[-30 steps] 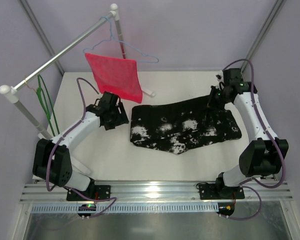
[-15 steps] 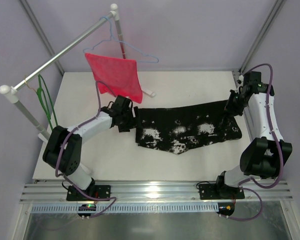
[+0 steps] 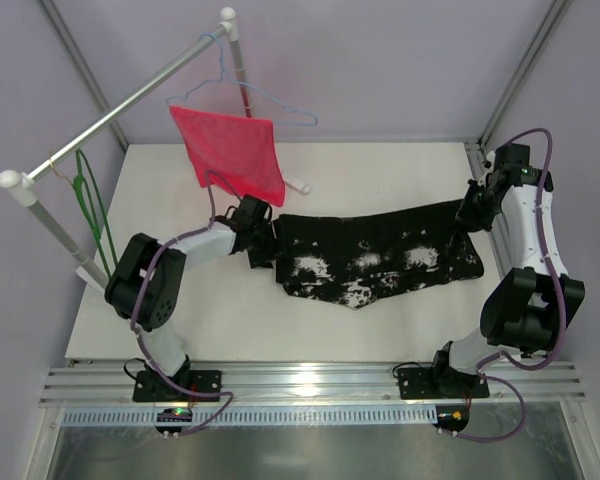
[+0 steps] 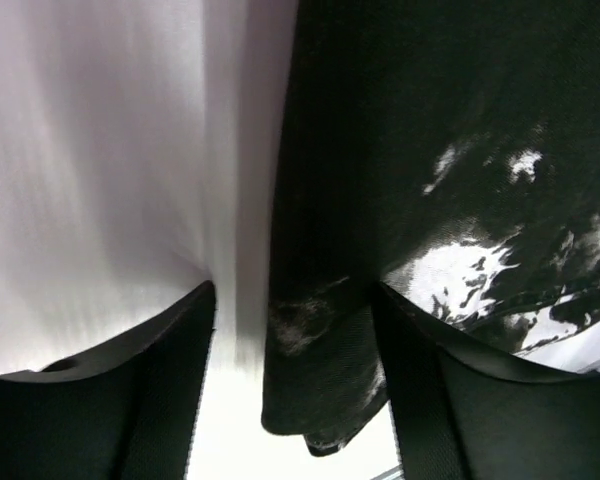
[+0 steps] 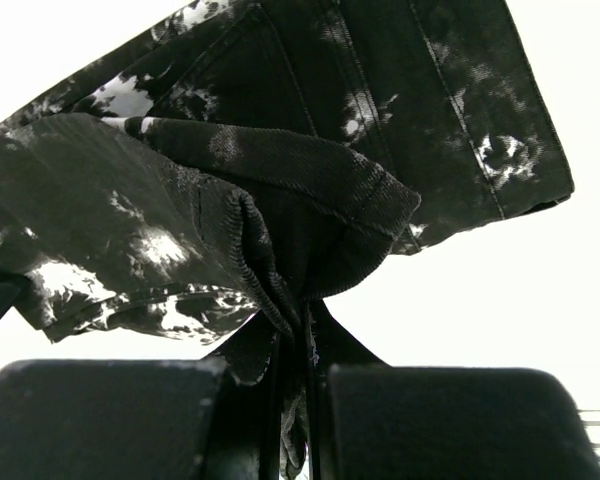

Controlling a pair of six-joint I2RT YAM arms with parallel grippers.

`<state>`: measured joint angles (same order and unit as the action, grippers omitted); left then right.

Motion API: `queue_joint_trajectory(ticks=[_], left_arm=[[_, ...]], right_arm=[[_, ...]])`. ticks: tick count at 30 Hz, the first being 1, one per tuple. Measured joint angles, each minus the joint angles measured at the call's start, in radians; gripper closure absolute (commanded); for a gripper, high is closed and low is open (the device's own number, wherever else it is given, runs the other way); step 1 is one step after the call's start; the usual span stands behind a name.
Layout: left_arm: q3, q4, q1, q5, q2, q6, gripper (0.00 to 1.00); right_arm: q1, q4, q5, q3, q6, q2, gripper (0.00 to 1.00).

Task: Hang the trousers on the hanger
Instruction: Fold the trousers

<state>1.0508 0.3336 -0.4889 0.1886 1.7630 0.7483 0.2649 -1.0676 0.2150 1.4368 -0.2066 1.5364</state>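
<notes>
The robot's right gripper should release the trousers' corner on the table (image 3: 420,229), just behind the white splotch nearest that gripper.
The black trousers (image 3: 375,255) with white splotches lie spread across the middle of the table. My right gripper (image 3: 472,212) is shut on their far right corner and holds it bunched and lifted; in the right wrist view the fabric (image 5: 280,200) is pinched in my gripper (image 5: 295,350). My left gripper (image 3: 263,232) is open at the trousers' left edge. In the left wrist view the dark fabric edge (image 4: 320,350) hangs in my gripper (image 4: 295,400), touching neither finger clearly. The green hanger (image 3: 92,205) hangs from the rail at the far left.
A slanted metal rail (image 3: 120,108) on white posts runs along the back left. A pale blue wire hanger (image 3: 270,100) on it carries a red mesh cloth (image 3: 235,150) just behind my left gripper. A frame post (image 3: 515,70) stands at the back right.
My left gripper has moved right onto the trousers' left edge. My right gripper has pulled the right corner to the right, stretching the trousers out.
</notes>
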Motion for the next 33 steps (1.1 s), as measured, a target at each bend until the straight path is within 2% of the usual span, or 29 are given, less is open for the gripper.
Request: queue_joint_trajectory(ticks=[1,4,6,13,19,21,22,23,25,26,28,29,30,32,33], left_arm=[[0.000,-0.011,0.000,0.014,0.008,0.007,0.61],[0.014,-0.029,0.000,0.058,0.042,0.027,0.99],[0.043,-0.012,0.000,0.072,0.074,0.026,1.00],[0.084,0.120,0.016,-0.041,0.067,0.003,0.99],[0.060,0.238,0.121,-0.164,-0.012,-0.027,0.98],[0.059,0.270,0.152,-0.193,-0.023,-0.030,0.86],[0.059,0.281,0.159,-0.201,-0.026,-0.031,0.67],[0.059,0.291,0.163,-0.211,-0.029,-0.039,0.57],[0.058,0.318,0.162,-0.241,-0.040,-0.046,0.47],[0.058,0.328,0.162,-0.251,-0.048,-0.050,0.46],[0.058,0.344,0.163,-0.267,-0.068,-0.052,0.44],[0.058,0.349,0.163,-0.270,-0.077,-0.054,0.44],[0.058,0.355,0.163,-0.275,-0.086,-0.056,0.43],[0.063,0.370,0.163,-0.282,-0.092,-0.060,0.42],[0.067,0.378,0.163,-0.287,-0.092,-0.064,0.42]], right_arm=[[0.000,0.001,-0.005,-0.001,0.000,0.003,0.96],[0.001,0.005,-0.015,-0.001,0.000,0.010,0.96],[0.001,0.006,-0.016,-0.001,0.000,0.012,0.96],[-0.013,0.068,0.044,-0.065,-0.011,0.013,0.96],[-0.149,0.114,0.069,-0.100,-0.037,0.052,0.96],[-0.179,0.118,0.076,-0.097,-0.039,0.080,0.96],[-0.185,0.116,0.077,-0.092,-0.039,0.095,0.96],[-0.187,0.111,0.076,-0.083,-0.039,0.110,0.96],[-0.181,0.105,0.056,-0.059,-0.033,0.126,0.94],[-0.176,0.102,0.049,-0.050,-0.030,0.126,0.93],[-0.169,0.104,0.033,-0.039,-0.023,0.126,0.86],[-0.165,0.111,0.023,-0.039,-0.020,0.126,0.72],[-0.161,0.116,0.014,-0.042,-0.019,0.127,0.65],[-0.151,0.127,-0.014,-0.049,-0.008,0.143,0.54],[-0.148,0.134,-0.025,-0.051,-0.008,0.154,0.52]])
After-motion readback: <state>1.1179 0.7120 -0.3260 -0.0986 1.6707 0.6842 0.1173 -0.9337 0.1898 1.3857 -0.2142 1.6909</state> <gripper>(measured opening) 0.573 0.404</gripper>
